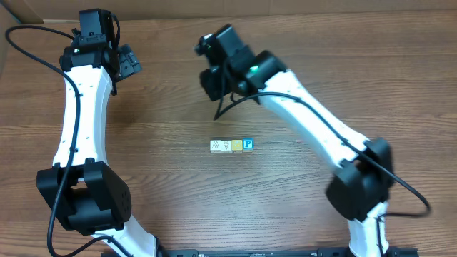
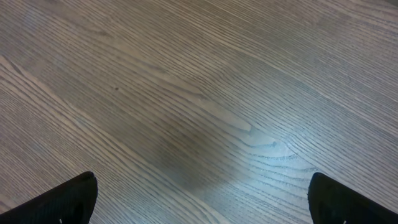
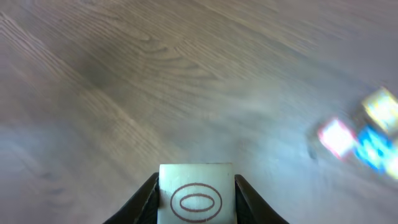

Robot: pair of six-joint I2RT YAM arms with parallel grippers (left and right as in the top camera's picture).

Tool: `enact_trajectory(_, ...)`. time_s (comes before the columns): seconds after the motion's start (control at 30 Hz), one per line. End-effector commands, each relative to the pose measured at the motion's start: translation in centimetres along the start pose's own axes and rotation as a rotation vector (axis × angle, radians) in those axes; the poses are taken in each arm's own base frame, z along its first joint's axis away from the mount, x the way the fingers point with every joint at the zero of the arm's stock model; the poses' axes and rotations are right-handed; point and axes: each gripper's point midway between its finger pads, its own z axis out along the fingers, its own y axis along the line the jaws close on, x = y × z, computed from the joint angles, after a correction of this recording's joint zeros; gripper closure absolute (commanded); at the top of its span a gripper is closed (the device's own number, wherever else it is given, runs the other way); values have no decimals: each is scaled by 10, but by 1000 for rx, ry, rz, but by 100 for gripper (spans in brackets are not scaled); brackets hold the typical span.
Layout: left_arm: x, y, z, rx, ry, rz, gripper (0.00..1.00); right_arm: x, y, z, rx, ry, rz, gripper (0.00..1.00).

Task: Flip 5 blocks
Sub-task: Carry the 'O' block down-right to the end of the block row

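The robot's right gripper should put the cream-white block down on the bare wood (image 1: 267, 143) beside the blue block to extend the row.
A cream-white block (image 3: 196, 198) with a red oval O drawn on its face sits between the black fingers of my right gripper (image 3: 196, 182), which is shut on it and held above the table. From overhead this gripper (image 1: 213, 83) hangs behind the table's middle and hides its block. A short row of blocks lies at the centre: two cream ones (image 1: 216, 145) (image 1: 226, 145), a yellow one (image 1: 236, 145) and a blue one with a white P (image 1: 247, 145). Other blocks show blurred at the right of the right wrist view (image 3: 367, 134). My left gripper (image 1: 128, 63) is open over bare wood at the far left, its fingertips (image 2: 74, 199) wide apart.
The wooden table (image 1: 164, 164) stretches all round the row. The right arm's white links (image 1: 321, 128) slant from the back centre to the base at the front right. The left arm (image 1: 78, 121) runs along the left side.
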Motion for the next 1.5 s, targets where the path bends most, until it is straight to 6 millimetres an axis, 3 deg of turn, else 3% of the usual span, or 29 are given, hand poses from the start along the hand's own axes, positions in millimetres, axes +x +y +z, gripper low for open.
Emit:
enact_trajectory(0.0,-10,3,-10,-2,-34,-35,0,2,-26,-31,38,12,198,73)
enact_trajectory(0.3,-10,3,-10,-2,-34,-35,0,94,-92,-46,185,350,464,74)
enact_trajectory(0.57,-10,3,-10,-2,-34,-35,0,169,-107,-10,233,526,528,75)
enact_trajectory(0.67,-10,3,-10,-2,-34,-35,0,187,-108,3,224,547,556,75)
enact_trajectory(1.03,-10,3,-10,-2,-34,-35,0,221,-110,46,197,502,603,75)
enact_trajectory(1.27,-10,3,-10,-2,-34,-35,0,226,-104,53,181,495,600,73)
enact_trajectory(1.3,-10,3,-10,-2,-34,-34,0,225,-102,54,172,494,601,68)
enact_trajectory(1.37,-10,3,-10,-2,-34,-34,1,224,-102,54,168,490,602,41)
enact_trajectory(1.4,-10,3,-10,-2,-34,-35,0,223,-102,55,167,486,601,34)
enact_trajectory(1.47,-10,3,-10,-2,-34,-35,0,221,-102,55,162,481,603,29)
